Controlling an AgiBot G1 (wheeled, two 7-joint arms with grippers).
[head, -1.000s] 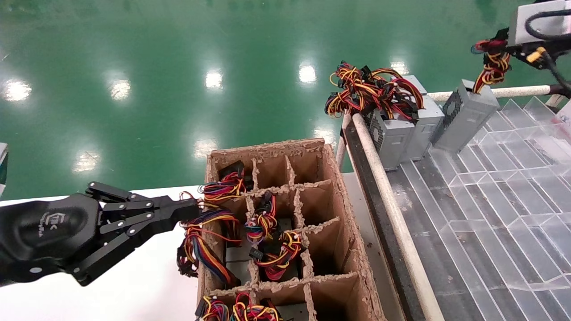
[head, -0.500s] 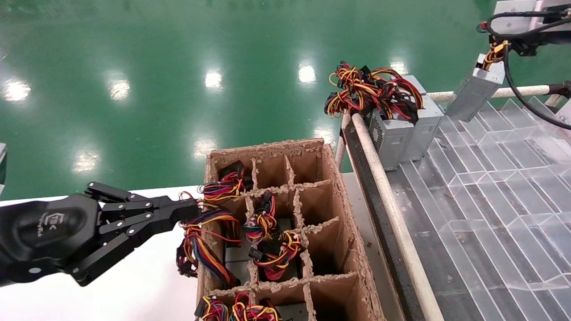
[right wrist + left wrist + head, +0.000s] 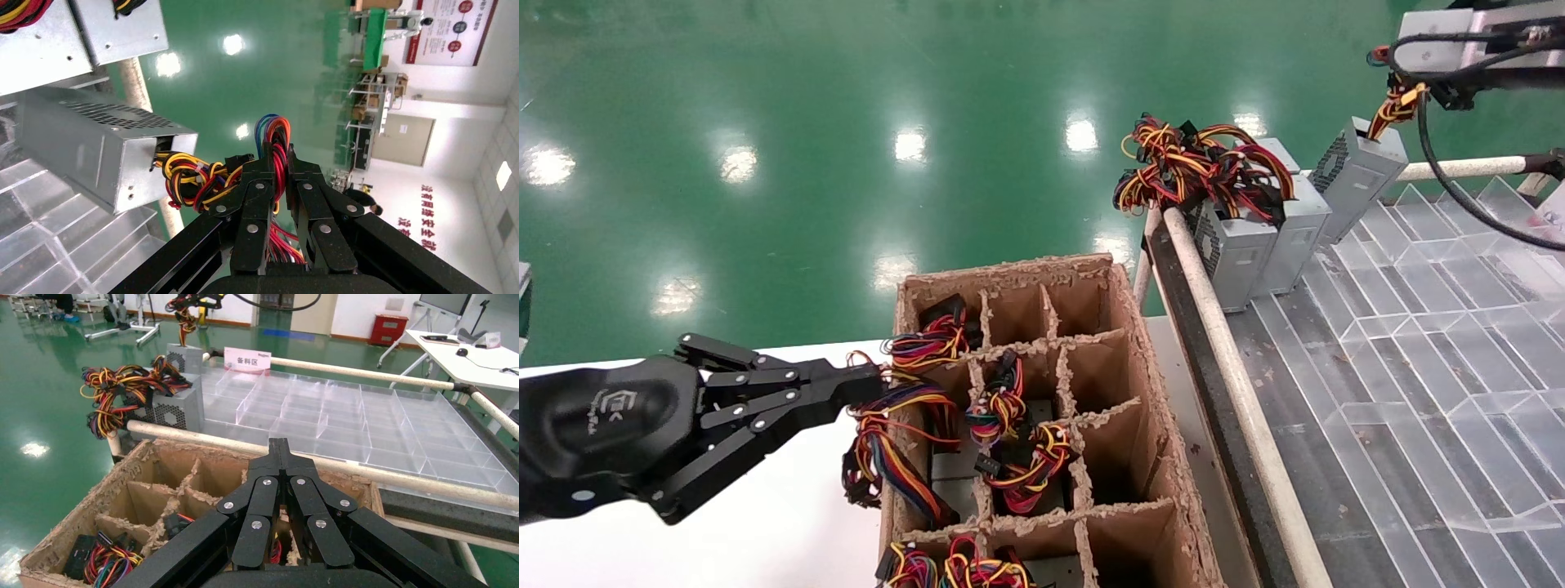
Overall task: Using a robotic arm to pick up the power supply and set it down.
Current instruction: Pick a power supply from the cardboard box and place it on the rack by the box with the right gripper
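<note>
My right gripper will release the power supply, which now hangs tilted there, standing upright against the grey boxes at the clear tray's far corner (image 3: 1334, 217).
The power supply (image 3: 1361, 167), a narrow grey metal box with a perforated vent face, hangs tilted at the far corner of the clear tray, close beside two similar boxes. My right gripper (image 3: 1389, 69) is above it, shut on its slim bunch of red, yellow and black wires (image 3: 1395, 102). In the right wrist view the gripper (image 3: 276, 153) pinches the wires (image 3: 275, 131) and the power supply (image 3: 104, 147) hangs beyond the fingers. Whether its lower end touches the tray is hidden. My left gripper (image 3: 862, 388) (image 3: 280, 447) is shut and empty at the cardboard box's left wall.
Two grey boxes (image 3: 1238, 245) with bushy wire bunches (image 3: 1189, 167) stand at the corner of the clear divided tray (image 3: 1418, 351). A padded rail (image 3: 1230, 351) separates the tray from the cardboard divider box (image 3: 1009, 273), which holds more wired units. The white table (image 3: 764, 531) lies below the left arm.
The right gripper has carried the power supply slightly down, farther back and to the left, bringing it close beside the two other boxes. The left arm has not moved.
</note>
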